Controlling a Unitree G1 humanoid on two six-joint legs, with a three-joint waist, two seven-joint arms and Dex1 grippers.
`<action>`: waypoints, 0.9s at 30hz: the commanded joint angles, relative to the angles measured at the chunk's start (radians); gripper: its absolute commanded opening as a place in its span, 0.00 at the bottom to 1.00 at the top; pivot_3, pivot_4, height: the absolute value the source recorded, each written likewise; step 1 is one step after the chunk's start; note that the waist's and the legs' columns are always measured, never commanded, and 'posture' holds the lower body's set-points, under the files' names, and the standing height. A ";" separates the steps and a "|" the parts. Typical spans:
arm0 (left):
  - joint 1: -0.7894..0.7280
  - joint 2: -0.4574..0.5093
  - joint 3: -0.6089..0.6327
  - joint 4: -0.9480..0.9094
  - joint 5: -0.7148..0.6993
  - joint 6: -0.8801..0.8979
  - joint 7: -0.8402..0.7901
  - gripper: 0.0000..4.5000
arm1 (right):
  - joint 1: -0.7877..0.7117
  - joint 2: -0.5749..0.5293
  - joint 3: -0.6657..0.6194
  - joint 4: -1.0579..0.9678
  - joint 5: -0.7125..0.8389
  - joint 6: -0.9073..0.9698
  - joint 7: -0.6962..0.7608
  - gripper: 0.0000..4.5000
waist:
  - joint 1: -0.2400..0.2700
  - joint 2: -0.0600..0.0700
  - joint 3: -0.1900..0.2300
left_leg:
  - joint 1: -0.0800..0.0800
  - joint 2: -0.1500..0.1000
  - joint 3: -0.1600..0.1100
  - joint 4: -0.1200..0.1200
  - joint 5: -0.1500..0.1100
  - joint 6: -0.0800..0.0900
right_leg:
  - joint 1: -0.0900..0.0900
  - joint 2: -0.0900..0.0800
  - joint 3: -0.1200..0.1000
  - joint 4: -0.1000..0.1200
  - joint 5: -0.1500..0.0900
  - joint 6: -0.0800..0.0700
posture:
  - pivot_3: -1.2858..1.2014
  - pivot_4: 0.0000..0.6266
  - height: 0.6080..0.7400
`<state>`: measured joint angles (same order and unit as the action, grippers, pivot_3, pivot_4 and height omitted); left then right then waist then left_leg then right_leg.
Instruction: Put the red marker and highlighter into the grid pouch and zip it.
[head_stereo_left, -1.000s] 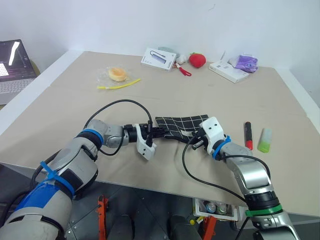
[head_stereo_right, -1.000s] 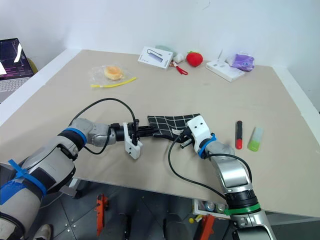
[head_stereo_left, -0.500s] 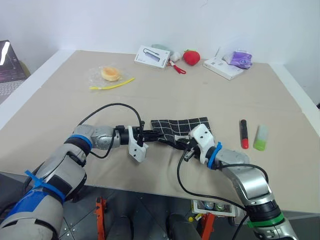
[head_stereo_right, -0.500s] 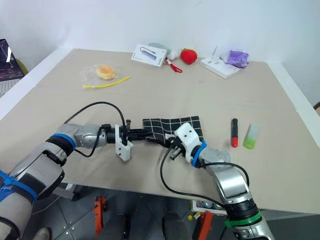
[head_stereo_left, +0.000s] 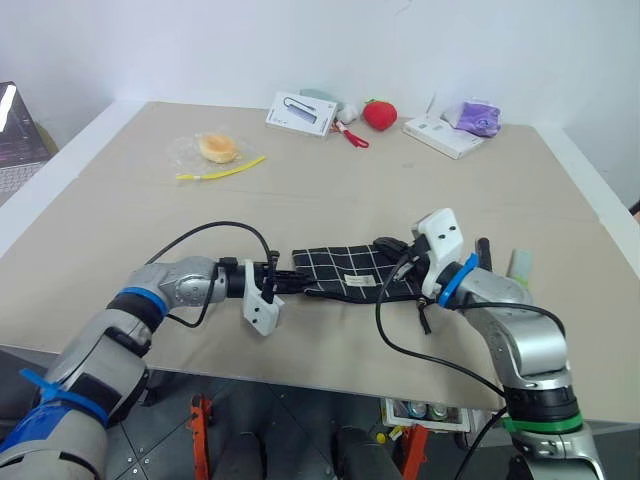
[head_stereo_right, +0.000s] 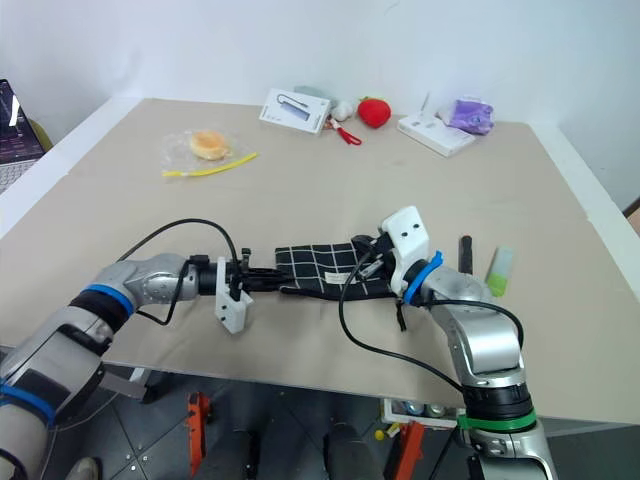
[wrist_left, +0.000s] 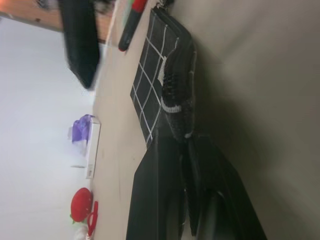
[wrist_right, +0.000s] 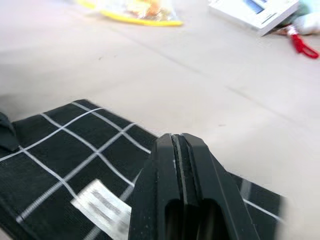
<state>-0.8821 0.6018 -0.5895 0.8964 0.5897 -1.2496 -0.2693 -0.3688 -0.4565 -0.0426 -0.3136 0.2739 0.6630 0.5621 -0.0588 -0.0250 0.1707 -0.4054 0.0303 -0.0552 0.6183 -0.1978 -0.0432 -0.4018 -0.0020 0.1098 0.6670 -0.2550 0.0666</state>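
The robot's left gripper holds only the tip of the grid pouch, so it should grip deeper along the zipper edge (wrist_left: 176, 90) before the right gripper pulls the strap.
The grid pouch (head_stereo_left: 350, 272) lies flat near the table's front edge, white label up. My left gripper (head_stereo_left: 294, 283) points right and is shut on the pouch's left end (wrist_left: 172, 100). My right gripper (head_stereo_left: 386, 247) hovers just above the pouch's right end (wrist_right: 75, 150). It is shut, and nothing shows between its fingers (wrist_right: 178, 150). The red marker (head_stereo_right: 465, 252) lies on the table right of the pouch, partly behind my right wrist. The highlighter (head_stereo_right: 498, 268) lies just beyond it to the right.
Along the far edge are a white box (head_stereo_left: 302, 113), red scissors (head_stereo_left: 352, 137), a strawberry toy (head_stereo_left: 380, 115) and a second white box (head_stereo_left: 443, 135) with a purple item. A bagged bun (head_stereo_left: 215, 150) sits far left. A laptop (head_stereo_left: 12, 130) stands off the table's left.
My right gripper rose from the pouch's near right corner to just above its right end. My left gripper drew left with the pouch's end. The pouch now lies longer and flatter.
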 joint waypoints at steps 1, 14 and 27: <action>0.085 0.071 0.001 -0.049 -0.038 0.031 -0.103 0.01 | 0.031 -0.040 -0.020 -0.095 0.031 0.069 -0.003 0.00 | -0.003 0.001 0.000 | 0.000 0.000 0.000 0.000 0.000 0.000 | 0.000 0.000 0.000 0.000 0.000 -0.001 | 0.52 0.24 0.95; 0.164 0.071 0.048 -0.190 -0.151 0.090 -0.254 0.01 | 0.087 -0.101 0.146 -0.003 -0.086 0.150 -0.046 0.00 | -0.013 0.004 -0.003 | 0.002 0.000 0.001 0.002 0.001 0.000 | 0.001 0.001 0.000 0.001 0.001 -0.001 | 0.52 0.24 0.95; 0.109 -0.015 0.057 -0.126 -0.149 0.154 -0.338 0.79 | 0.069 -0.088 0.162 0.027 -0.112 0.146 -0.057 0.00 | -0.012 0.003 -0.005 | 0.002 -0.001 0.000 0.005 0.001 0.001 | 0.004 0.000 0.000 0.001 0.002 0.000 | 0.52 0.24 0.95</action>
<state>-0.7730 0.6108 -0.5029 0.7354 0.3932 -1.0933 -0.6064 -0.2935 -0.5487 0.1098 -0.3098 0.1714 0.8002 0.5123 -0.0707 -0.0223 0.1656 -0.4034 0.0293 -0.0553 0.6237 -0.1972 -0.0426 -0.3976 -0.0024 0.1099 0.6675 -0.2533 0.0671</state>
